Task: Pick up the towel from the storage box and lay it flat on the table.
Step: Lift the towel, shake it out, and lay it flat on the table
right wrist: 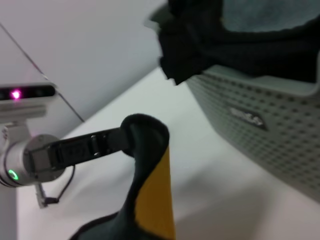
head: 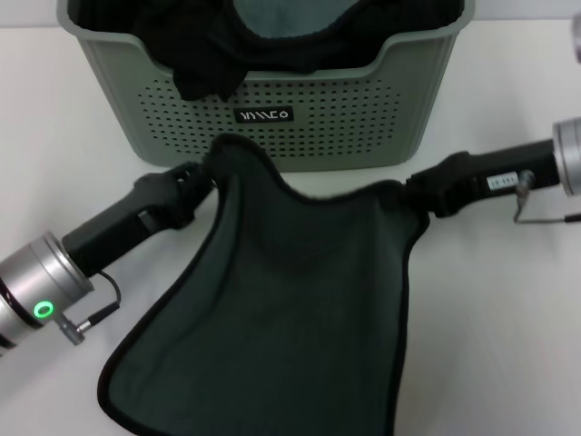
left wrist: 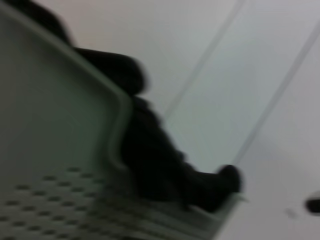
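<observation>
Next, my left gripper releases the towel's corner on the white table (head: pixel 184 158), right up against the front bottom corner of the storage box. That corner now hangs in front of the box.
The towel (head: pixel 290 309) hangs spread between my two grippers in front of the storage box (head: pixel 272 118), its dark grey-green face up and its lower part trailing toward the table's near edge. My left gripper (head: pixel 204 177) is shut on the towel's left upper corner. My right gripper (head: pixel 410 193) is shut on the right upper corner. In the right wrist view the left gripper (right wrist: pixel 125 140) pinches the corner, and the towel's mustard-yellow face (right wrist: pixel 152 200) shows below it. The white table (head: pixel 54 127) lies under everything.
A black cloth (head: pixel 209 64) spills over the box's front rim, and a teal-grey cloth (head: pixel 281 18) lies inside behind it. The left wrist view shows the box wall (left wrist: pixel 50 150) and the black cloth (left wrist: pixel 155 160) close by.
</observation>
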{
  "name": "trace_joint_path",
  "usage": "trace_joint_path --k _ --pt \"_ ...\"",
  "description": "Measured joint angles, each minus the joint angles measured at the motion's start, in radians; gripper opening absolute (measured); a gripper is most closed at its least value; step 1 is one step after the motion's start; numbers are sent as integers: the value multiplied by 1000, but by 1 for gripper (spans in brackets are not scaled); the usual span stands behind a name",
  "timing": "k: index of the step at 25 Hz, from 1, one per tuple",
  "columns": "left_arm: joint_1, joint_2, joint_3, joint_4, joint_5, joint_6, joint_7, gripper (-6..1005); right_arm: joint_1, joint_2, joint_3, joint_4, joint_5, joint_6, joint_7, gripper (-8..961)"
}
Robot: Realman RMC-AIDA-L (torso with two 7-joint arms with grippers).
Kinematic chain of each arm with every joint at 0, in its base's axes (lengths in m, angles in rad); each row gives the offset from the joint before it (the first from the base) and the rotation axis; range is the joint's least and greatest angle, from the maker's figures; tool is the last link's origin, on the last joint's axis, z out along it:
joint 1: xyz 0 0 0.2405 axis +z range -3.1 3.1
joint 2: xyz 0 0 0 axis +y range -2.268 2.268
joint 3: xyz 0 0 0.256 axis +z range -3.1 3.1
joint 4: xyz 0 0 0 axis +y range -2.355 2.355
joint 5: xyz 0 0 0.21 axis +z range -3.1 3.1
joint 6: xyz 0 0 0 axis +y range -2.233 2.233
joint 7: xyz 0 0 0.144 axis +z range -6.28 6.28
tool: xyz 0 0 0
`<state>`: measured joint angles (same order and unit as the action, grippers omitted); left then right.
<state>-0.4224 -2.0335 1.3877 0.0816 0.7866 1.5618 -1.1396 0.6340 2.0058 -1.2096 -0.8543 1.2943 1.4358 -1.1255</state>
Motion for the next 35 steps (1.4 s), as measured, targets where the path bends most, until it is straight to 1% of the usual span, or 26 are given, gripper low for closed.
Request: trace_joint_path --k 5,7,9,13,17,19,21,22,27,29,32,34,35 --pt "-2 2 0 8 -58 -131 -27 19 107 1 1 31 -151 -47 85 2" --pt "-3 3 1 10 -63 -169 -30 19 155 5 1 53 -220 -63 109 3" --pt "-6 9 1 11 -61 -210 -30 18 189 7 -1 75 -267 -76 123 3" --pt "-7 28 6 25 -50 -261 -27 18 254 10 -6 121 -346 -110 140 4" --pt "-8 53 7 36 0 -277 -19 18 285 16 -9 130 -402 -152 161 5" --pt "-8 59 7 55 25 -300 -20 18 292 18 -18 132 -414 -168 168 5" --pt "-7 61 8 68 39 -315 -20 21 295 18 -42 133 -416 -182 179 6" --pt "-5 64 7 97 71 -364 -25 22 296 18 -61 133 -417 -189 188 6" --pt "-15 70 5 110 93 -423 -72 30 295 19 -86 121 -414 -187 202 7" --pt "-11 73 2 115 91 -423 -81 94 278 20 -83 91 -409 -170 203 7" --pt "18 74 -17 147 81 -418 -84 189 239 19 -80 18 -406 -146 220 8" --pt "29 74 -23 159 80 -417 -85 232 210 19 -83 -37 -410 -135 245 169" --pt "55 72 -34 193 79 -416 -88 254 197 18 -85 -63 -412 -128 254 206"
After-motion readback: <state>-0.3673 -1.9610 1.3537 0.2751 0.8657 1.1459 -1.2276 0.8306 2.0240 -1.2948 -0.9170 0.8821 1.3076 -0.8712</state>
